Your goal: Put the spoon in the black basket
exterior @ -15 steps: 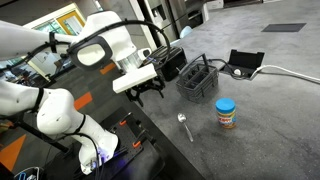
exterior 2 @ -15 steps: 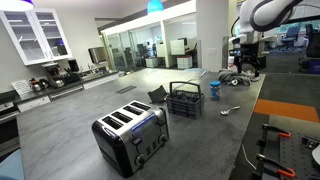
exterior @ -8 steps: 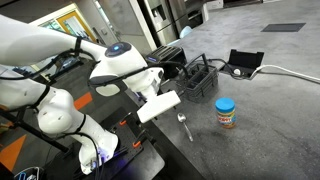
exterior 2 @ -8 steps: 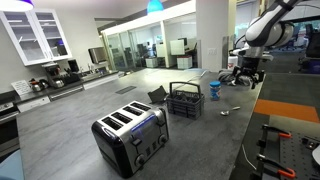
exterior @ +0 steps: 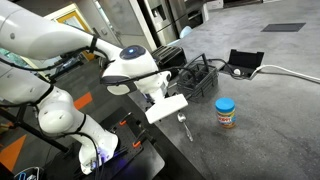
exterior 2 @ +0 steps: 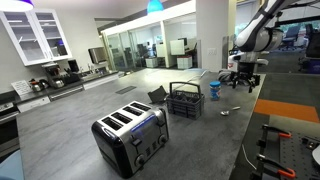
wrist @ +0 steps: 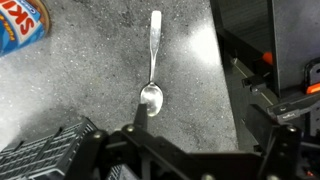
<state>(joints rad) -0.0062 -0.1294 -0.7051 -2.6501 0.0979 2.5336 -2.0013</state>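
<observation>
The robot's gripper needs to close on the narrow part of the spoon's handle (exterior: 184,124) (wrist: 153,72), beside the bowl of the spoon.
The spoon (wrist: 151,70) is slim and silver and lies flat on the grey counter, its bowl toward my gripper in the wrist view. It also shows in both exterior views (exterior: 184,126) (exterior 2: 230,109). My gripper (wrist: 205,130) is open and empty just above it, with one fingertip next to the spoon's bowl. In the exterior views the gripper (exterior: 177,110) (exterior 2: 243,76) hovers over the spoon. The black basket (exterior: 198,78) (exterior 2: 184,100) with slatted sides stands just beyond the spoon, and its corner shows in the wrist view (wrist: 45,155).
A blue-lidded jar (exterior: 227,112) (exterior 2: 214,92) (wrist: 20,25) stands beside the spoon. A low black tray with a white cable (exterior: 245,62) lies further back. A black toaster (exterior 2: 130,135) (exterior: 165,60) stands past the basket. The counter edge (wrist: 225,60) runs close to the spoon.
The arm has swung from beside the basket toward the spoon and lowered, so the open gripper now hangs over it. The spoon, basket and jar have not moved.
</observation>
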